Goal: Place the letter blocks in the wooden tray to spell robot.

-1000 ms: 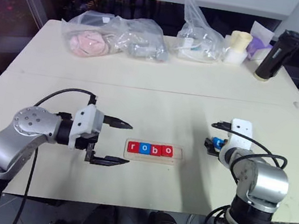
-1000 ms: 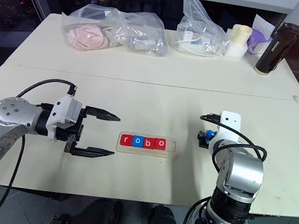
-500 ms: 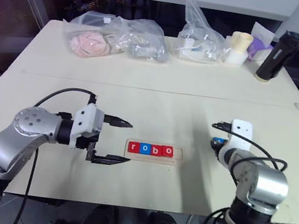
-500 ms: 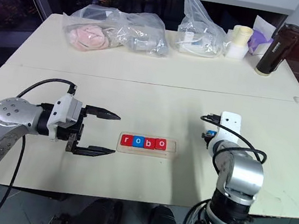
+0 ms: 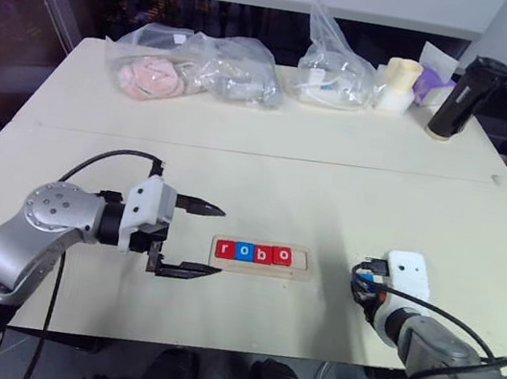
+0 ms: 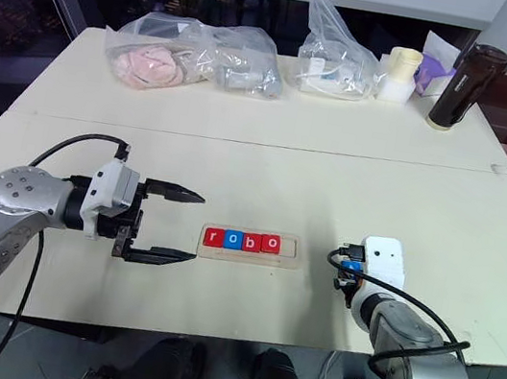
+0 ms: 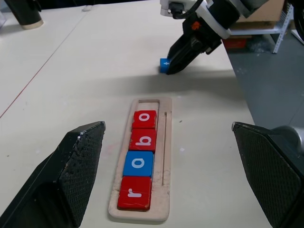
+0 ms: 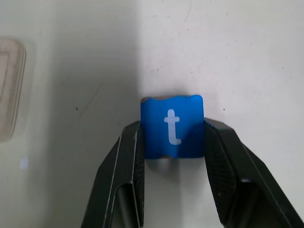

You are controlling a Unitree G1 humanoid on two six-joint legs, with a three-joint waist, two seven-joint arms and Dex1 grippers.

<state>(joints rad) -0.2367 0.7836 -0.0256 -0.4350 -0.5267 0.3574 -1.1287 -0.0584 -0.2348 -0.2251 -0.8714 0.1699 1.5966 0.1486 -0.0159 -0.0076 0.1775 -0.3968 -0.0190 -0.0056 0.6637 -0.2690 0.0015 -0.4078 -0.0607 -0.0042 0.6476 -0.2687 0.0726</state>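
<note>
The robot's right gripper covers the side of the blue t block that faces the red o, so it should put the block down and grip its top and bottom edges (image 8: 173,99).
The wooden tray (image 5: 303,264) lies at the table's middle front, holding red r (image 7: 134,199), blue o (image 7: 138,163), red b (image 7: 143,139) and red o (image 7: 144,119) in a row, with its right end slot bare. My right gripper (image 8: 172,133) is shut on a blue t block (image 8: 172,126), low over the table to the right of the tray; the left wrist view shows the same block (image 7: 164,63). My left gripper (image 5: 218,241) hangs open just left of the tray, pointing at it, with nothing between its fingers.
Along the table's far edge lie plastic bags (image 5: 196,68) with soft items, another bag (image 5: 337,67), a cream cup (image 5: 400,80) and a black bottle (image 5: 466,84). A seam (image 5: 240,151) crosses the tabletop behind the tray.
My right gripper closed on the blue t block and drew back with it toward the table's front edge. The left gripper and the tray stayed put.
</note>
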